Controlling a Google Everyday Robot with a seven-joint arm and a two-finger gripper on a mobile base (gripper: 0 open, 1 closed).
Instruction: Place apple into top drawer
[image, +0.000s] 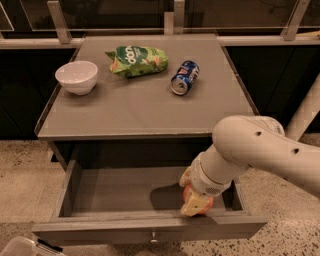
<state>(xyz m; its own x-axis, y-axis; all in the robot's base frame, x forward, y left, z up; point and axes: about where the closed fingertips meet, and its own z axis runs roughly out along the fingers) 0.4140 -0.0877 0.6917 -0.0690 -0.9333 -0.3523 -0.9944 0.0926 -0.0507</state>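
Next, my gripper lets go of the apple on the drawer's bottom behind the front panel (197, 191), in the corner closest to my white arm.
The top drawer (115, 192) is pulled open below the grey tabletop; its front panel carries a small metal knob (153, 235). My gripper (195, 201) reaches down into the drawer's right front corner, just behind the front panel. It is shut on the red-orange apple (204, 204), which shows between the pale yellowish fingers (192, 205). The apple is low inside the drawer; I cannot tell whether it touches the floor. My white arm (250, 147) comes in from the right and hides the drawer's right side.
On the grey tabletop (140, 110) stand a white bowl (76, 76) at the left, a green snack bag (136, 60) at the back and a blue soda can (184, 77) lying on its side. A white object (20, 247) lies on the floor at bottom left.
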